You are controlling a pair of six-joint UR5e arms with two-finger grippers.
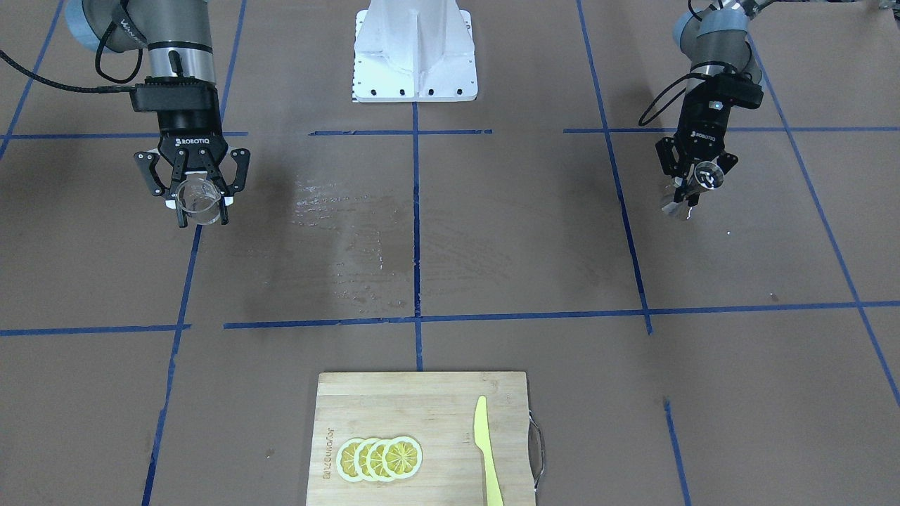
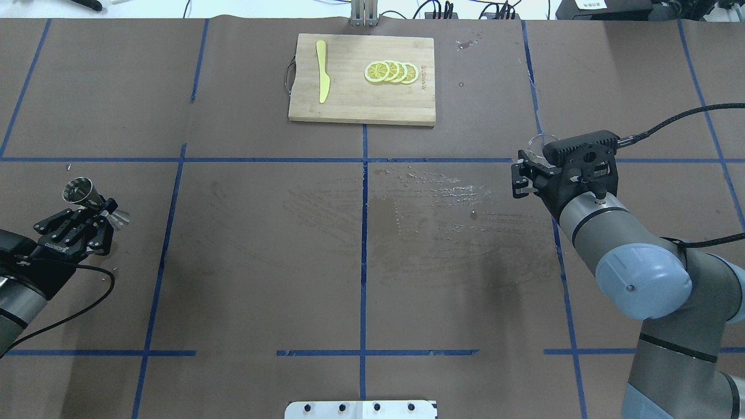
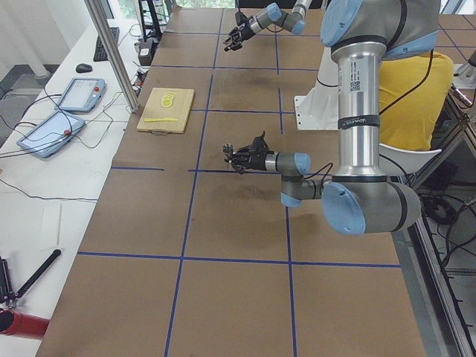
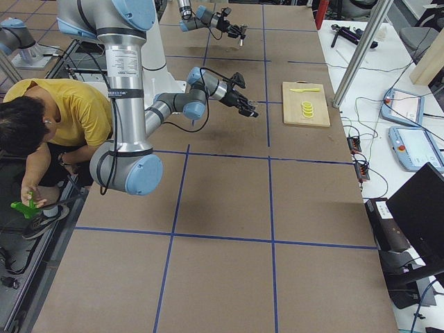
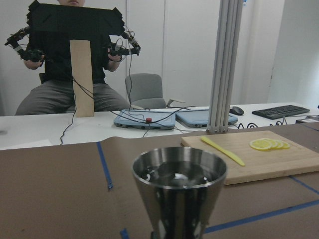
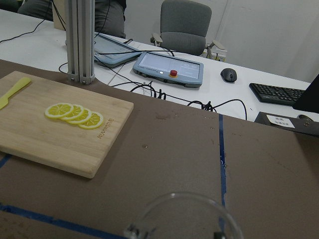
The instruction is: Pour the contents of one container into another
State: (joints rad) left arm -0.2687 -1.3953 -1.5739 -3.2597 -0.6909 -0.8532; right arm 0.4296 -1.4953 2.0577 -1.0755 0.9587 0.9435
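Note:
My left gripper has the steel jigger. It will let go of it on the brown table (image 1: 639, 203), just beside the nearest long blue tape line.
The clear glass cup (image 1: 198, 202) hangs above the brown table with my right gripper (image 1: 204, 211) shut on it. In the overhead view the cup (image 2: 540, 141) peeks out past the right gripper (image 2: 531, 160) at the table's right. Its rim (image 6: 184, 219) fills the bottom of the right wrist view. The steel jigger (image 1: 703, 176) is held at its narrow waist by my left gripper (image 1: 688, 195), far off at the other side. Overhead, the jigger (image 2: 81, 192) sits in the left gripper (image 2: 100, 210). Its upper cone (image 5: 178, 189) looks shiny inside.
A wooden cutting board (image 2: 349, 105) at the table's far edge carries lemon slices (image 2: 391, 71) and a yellow knife (image 2: 322, 78). Wet streaks (image 2: 430, 192) mark the table's middle. The robot base (image 1: 415, 49) stands between the arms. A person (image 4: 41, 139) crouches beside the table.

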